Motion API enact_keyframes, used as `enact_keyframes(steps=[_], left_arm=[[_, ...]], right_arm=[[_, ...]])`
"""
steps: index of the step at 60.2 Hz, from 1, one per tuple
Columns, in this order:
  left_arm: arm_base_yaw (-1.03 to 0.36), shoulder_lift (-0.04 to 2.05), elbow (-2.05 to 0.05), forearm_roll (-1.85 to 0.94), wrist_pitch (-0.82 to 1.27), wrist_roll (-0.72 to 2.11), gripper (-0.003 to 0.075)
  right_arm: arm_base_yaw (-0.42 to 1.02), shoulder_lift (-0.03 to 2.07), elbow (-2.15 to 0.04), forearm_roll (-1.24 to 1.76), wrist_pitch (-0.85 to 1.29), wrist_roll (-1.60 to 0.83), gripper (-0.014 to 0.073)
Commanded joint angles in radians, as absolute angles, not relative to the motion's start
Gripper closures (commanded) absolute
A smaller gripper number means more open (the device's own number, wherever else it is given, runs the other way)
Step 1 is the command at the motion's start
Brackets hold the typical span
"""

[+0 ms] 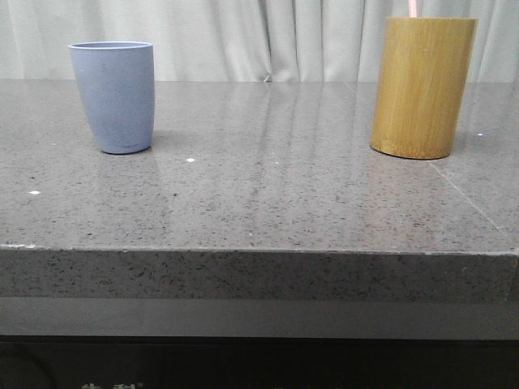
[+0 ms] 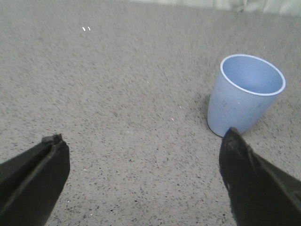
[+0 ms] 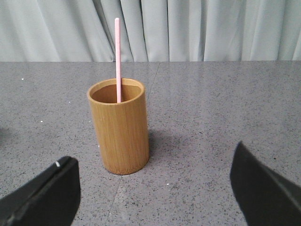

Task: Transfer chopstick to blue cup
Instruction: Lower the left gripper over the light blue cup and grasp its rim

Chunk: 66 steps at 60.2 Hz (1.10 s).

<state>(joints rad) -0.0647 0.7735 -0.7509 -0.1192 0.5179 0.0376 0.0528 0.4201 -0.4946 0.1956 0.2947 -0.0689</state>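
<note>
Next, I move my left gripper to the blue cup's rim [image 1: 79, 45] [image 2: 222, 68], on the side farthest from the bamboo container, and close it there.
The blue cup [image 1: 113, 96] stands upright and empty at the table's left; it also shows in the left wrist view [image 2: 244, 94]. A pale pink chopstick [image 3: 117, 59] stands upright in a yellow-brown bamboo container [image 3: 120, 126] at the table's right [image 1: 422, 85]; only its tip [image 1: 413, 8] shows in the front view. My left gripper [image 2: 143, 153] is open and empty, short of the cup. My right gripper [image 3: 153, 176] is open and empty, short of the bamboo container. Neither gripper shows in the front view.
The grey speckled stone table [image 1: 259, 194] has its front edge [image 1: 259, 251] near the camera. A pale curtain [image 1: 268, 36] hangs behind the table.
</note>
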Motion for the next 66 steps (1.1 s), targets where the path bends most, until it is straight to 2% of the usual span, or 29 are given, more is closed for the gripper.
enact_keyframes(steps=[1, 21, 31, 58, 66], left_arm=[[-0.084, 0.881, -0.913, -0.133, 0.57, 0.035, 0.0099], [-0.174, 1.306, -1.371, -0.133, 0.892, 0.037, 0.01], [-0.236, 1.444, -1.52, -0.133, 0.953, 0.037, 0.0101], [-0.268, 1.68, -1.681, -0.129, 1.022, 0.037, 0.0105], [-0.268, 1.717, -1.69, -0.127, 1.022, 0.037, 0.0204]], right_arm=[[0.045, 0.434, -0.531, 0.197, 0.213, -0.073, -0.0059], [0.045, 0.434, -0.531, 0.197, 0.216, -0.073, -0.0059], [0.045, 0.434, -0.53, 0.197, 0.219, -0.073, -0.0059], [0.045, 0.434, -0.53, 0.197, 0.219, -0.073, -0.0059], [0.045, 0.434, -0.53, 0.197, 0.219, -0.073, -0.0059]])
